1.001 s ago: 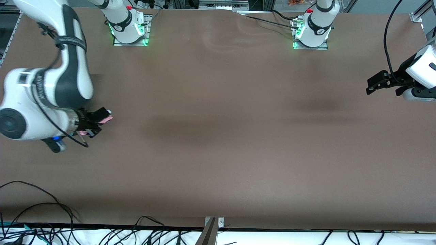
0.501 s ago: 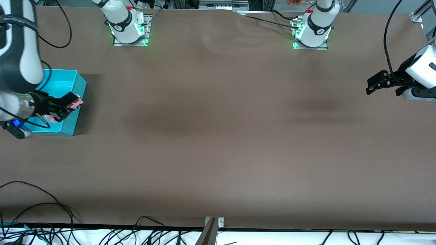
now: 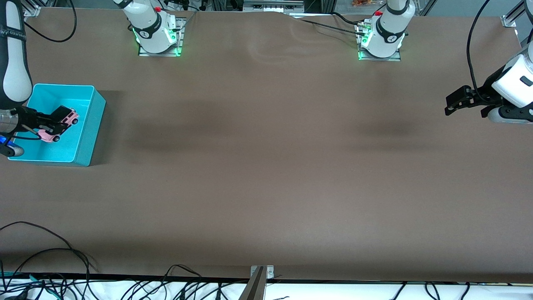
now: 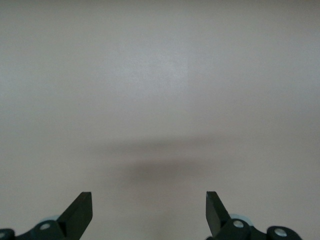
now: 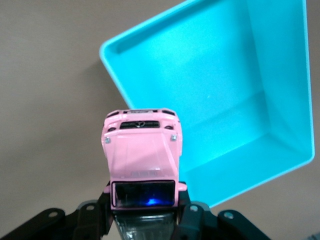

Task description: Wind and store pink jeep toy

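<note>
My right gripper has the pink jeep toy, now hanging over the turquoise bin. I need to set it down with that gripper near the middle of the turquoise bin's bottom [image 3: 69, 127] [image 5: 204, 98].
The pink jeep toy [image 3: 68, 118] [image 5: 142, 155], light pink with a dark windscreen and black roof, is held up in the air with my right gripper [image 3: 56, 121] [image 5: 144, 200] shut on its rear sides. In the front view it hangs over the turquoise bin [image 3: 90, 125] [image 5: 225, 90], which stands at the right arm's end of the table and shows nothing inside. My left gripper [image 3: 452, 105] [image 4: 149, 207] waits open over bare table at the left arm's end, with nothing between its fingers.
The brown table top [image 3: 266, 166] spreads wide between the two arms. The arm bases [image 3: 156, 35] [image 3: 381, 39] stand farthest from the front camera. Cables [image 3: 50, 266] trail along the table's nearest edge.
My right arm has swung toward its end of the table with the jeep, from over bare table to over the bin, which now shows. The left gripper has barely shifted.
</note>
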